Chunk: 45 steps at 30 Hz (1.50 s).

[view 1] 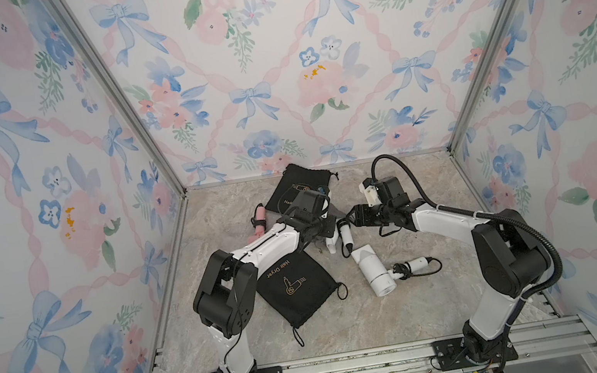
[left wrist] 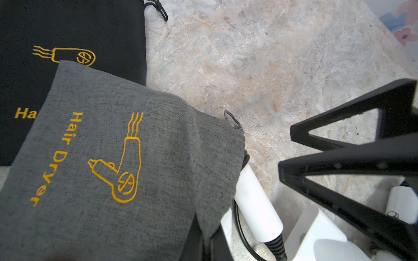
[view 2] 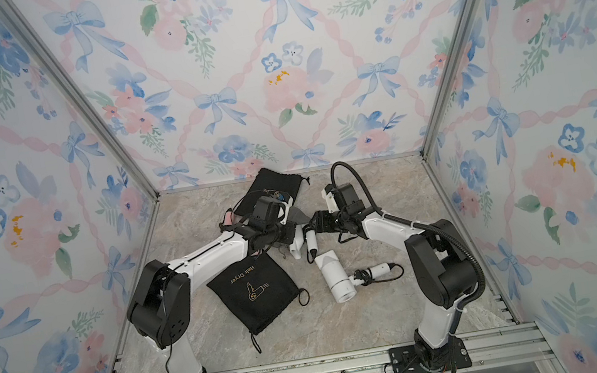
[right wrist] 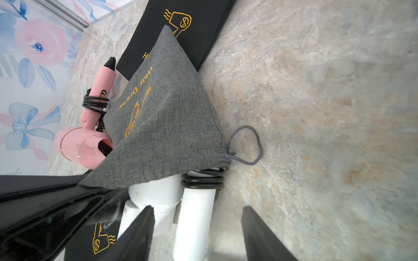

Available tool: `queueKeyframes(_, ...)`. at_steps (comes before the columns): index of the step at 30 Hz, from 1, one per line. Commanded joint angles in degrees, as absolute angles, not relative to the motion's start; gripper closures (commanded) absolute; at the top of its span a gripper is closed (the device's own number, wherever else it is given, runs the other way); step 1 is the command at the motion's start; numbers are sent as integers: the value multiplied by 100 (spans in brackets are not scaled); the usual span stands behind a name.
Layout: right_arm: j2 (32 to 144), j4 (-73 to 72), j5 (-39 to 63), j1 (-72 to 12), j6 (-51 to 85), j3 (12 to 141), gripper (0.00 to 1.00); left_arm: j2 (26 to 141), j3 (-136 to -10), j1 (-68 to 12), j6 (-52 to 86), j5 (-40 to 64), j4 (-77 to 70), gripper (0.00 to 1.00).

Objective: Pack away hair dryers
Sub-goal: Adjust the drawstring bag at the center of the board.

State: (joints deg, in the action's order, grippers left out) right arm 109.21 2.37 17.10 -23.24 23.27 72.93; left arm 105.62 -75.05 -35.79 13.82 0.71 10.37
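The white hair dryer's handle and coiled cord are outside the grey pouch. Next, my right gripper grips the pouch's edge (right wrist: pixel 219 160) by its loop and lifts the pouch.
My left gripper (left wrist: pixel 203 250) is shut on the mouth edge of a grey pouch (left wrist: pixel 113 158) with gold print and holds it raised. A white hair dryer is partly covered by that pouch, and its handle (right wrist: pixel 194 221) and coiled black cord stick out. The handle lies beyond the fingertips of my open right gripper (right wrist: pixel 199 232). In both top views the grippers meet mid-table, left (view 1: pixel 326 231) and right (view 1: pixel 349 220). A second white dryer (view 1: pixel 373 271) lies in front of them. The pink dryer (right wrist: pixel 86 144) lies behind the pouch, also at the back left in a top view (view 1: pixel 258 222).
One black pouch (view 1: pixel 297 189) lies flat at the back under the grey one. Another black pouch (view 1: pixel 297 289) lies in front beside the left arm. Floral walls close in the marble table (view 1: pixel 410 312) on three sides. An aluminium rail runs along the front edge.
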Motion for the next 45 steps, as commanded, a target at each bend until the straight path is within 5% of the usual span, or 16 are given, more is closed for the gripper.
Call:
queueKeyframes(1,11050,1,1592,-2443,1573,7294,37,10488,-7603,-3539,1441,176,1013,94)
queueKeyframes(32,11903,-488,891,-2773,698,7809,34,10262,-7725,-3419,1617,655,1020,93)
queueKeyframes(45,12242,-512,1201,-2613,914,8148,51,10065,-7650,-3369,1646,723,1020,93)
